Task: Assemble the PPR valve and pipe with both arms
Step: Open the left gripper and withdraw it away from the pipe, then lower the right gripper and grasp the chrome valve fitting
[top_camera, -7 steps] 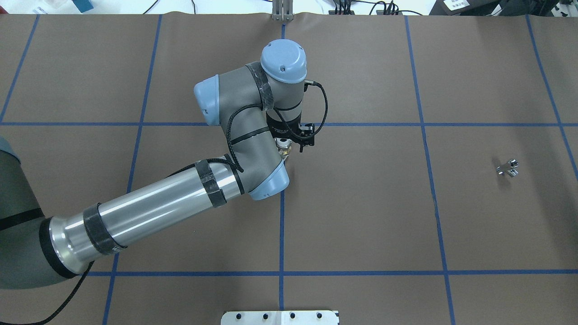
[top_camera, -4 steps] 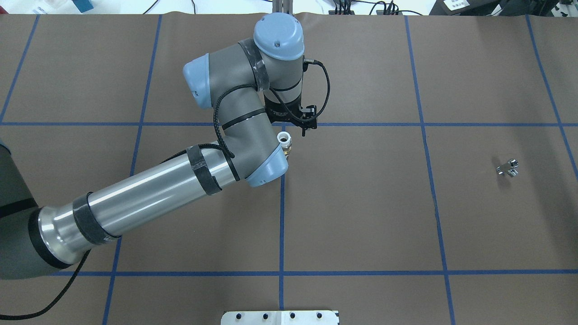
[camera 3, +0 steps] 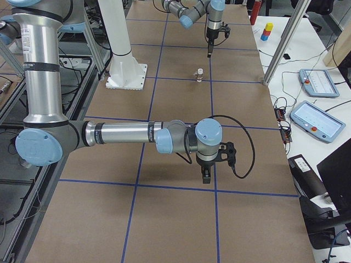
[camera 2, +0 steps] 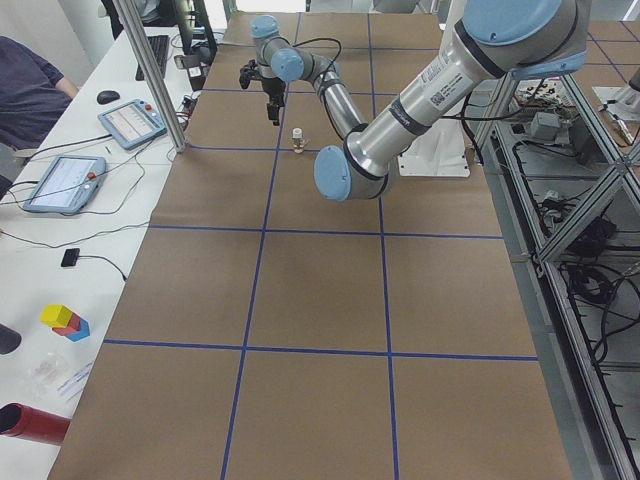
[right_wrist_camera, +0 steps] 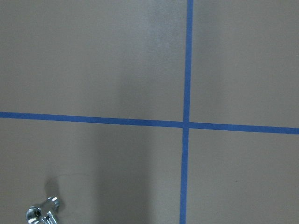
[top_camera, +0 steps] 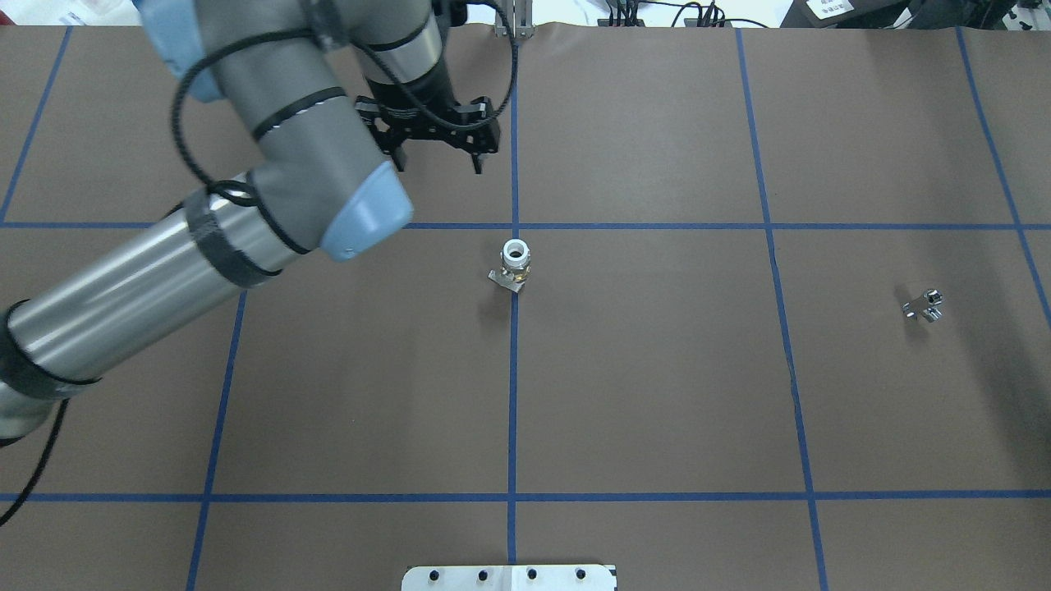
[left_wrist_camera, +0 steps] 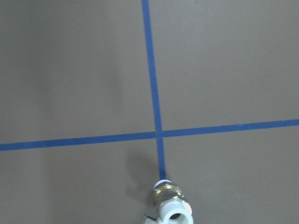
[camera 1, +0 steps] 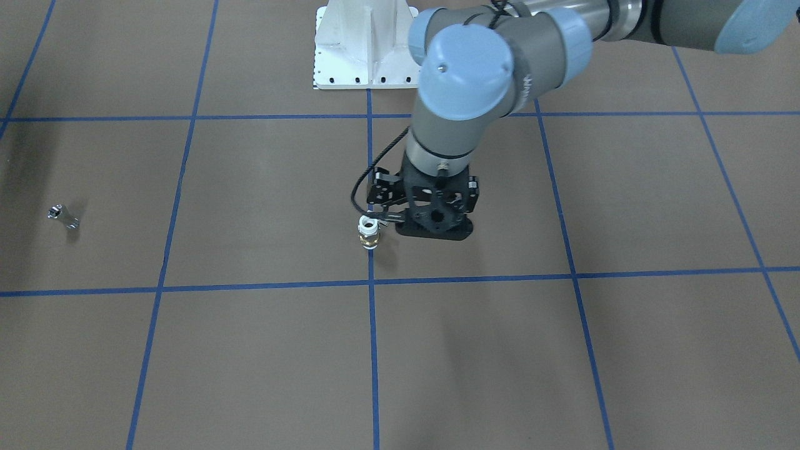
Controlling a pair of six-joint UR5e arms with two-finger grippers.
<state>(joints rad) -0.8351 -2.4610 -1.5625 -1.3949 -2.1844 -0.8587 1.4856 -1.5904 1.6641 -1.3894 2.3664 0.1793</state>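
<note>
The robot's right gripper will next move to the silver pipe lying apart from the PPR valve and close on the pipe's middle (camera 1: 64,217) (right_wrist_camera: 44,208).
The PPR valve (top_camera: 515,263) stands upright on the brown mat at a blue tape line, white collar up and brass middle below; it also shows in the front view (camera 1: 369,232) and at the bottom edge of the left wrist view (left_wrist_camera: 172,206). My left gripper (top_camera: 439,164) is open and empty, raised, beyond the valve and to its left, apart from it. The silver pipe (top_camera: 924,305) lies alone far to the right, and shows in the right wrist view (right_wrist_camera: 42,214). My right gripper (camera 3: 207,176) hangs over the mat in the exterior right view only; I cannot tell if it is open or shut.
Blue tape lines (top_camera: 513,410) divide the brown mat into squares. The white bolted pedestal (top_camera: 509,577) sits at the robot's edge of the table. A metal post (camera 2: 150,70) and operators' tablets (camera 2: 130,122) stand along the far side.
My left arm has lifted and swung away from the valve toward the far left. The valve now stands fully in view in the same place. The pipe has not moved.
</note>
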